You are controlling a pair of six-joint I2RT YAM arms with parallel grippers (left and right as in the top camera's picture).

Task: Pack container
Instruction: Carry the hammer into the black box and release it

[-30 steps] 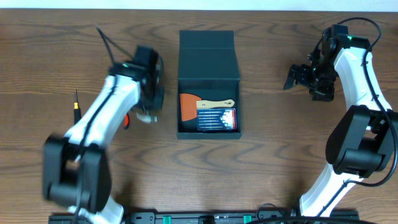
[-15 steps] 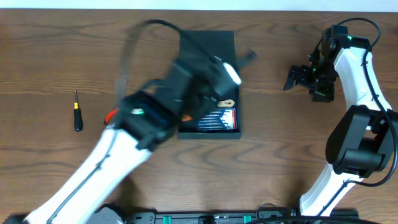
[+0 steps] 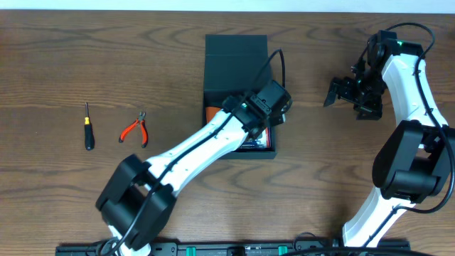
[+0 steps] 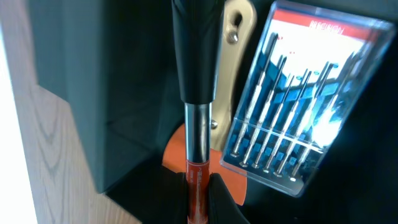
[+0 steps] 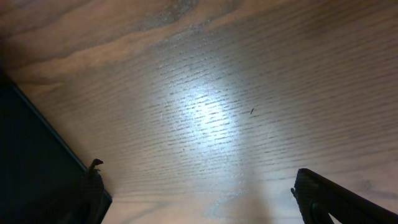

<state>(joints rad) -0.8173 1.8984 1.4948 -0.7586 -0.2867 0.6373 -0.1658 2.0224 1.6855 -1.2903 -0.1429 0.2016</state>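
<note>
The left gripper should release the slim tool inside the container (image 3: 239, 116) (image 4: 200, 93), alongside the orange scraper's wooden handle, toward the lid.
The dark teal container (image 3: 238, 89) stands open in the middle of the table, its lid (image 3: 236, 51) folded back. Inside lie an orange scraper (image 4: 176, 151) with a wooden handle (image 4: 234, 37) and a blue packet of small precision screwdrivers (image 4: 298, 106). My left gripper (image 3: 269, 112) hovers over the container's right half. In the left wrist view the left gripper (image 4: 198, 200) is shut on a slim tool (image 4: 198, 124) with a red grip, a silver shaft and a black end that points into the box. My right gripper (image 3: 347, 91) hangs open to the right of the container, nothing between its fingers.
Red-handled pliers (image 3: 135, 129) and a small black screwdriver (image 3: 88, 126) lie on the wood left of the container. The left arm stretches diagonally from the front edge to the box. In the right wrist view the right gripper (image 5: 198, 174) faces bare wood, the container's corner (image 5: 31, 162) at left.
My left arm has swung from the table left of the container to above its inside, carrying the slim tool. The pliers now lie uncovered. The right arm has not moved.
</note>
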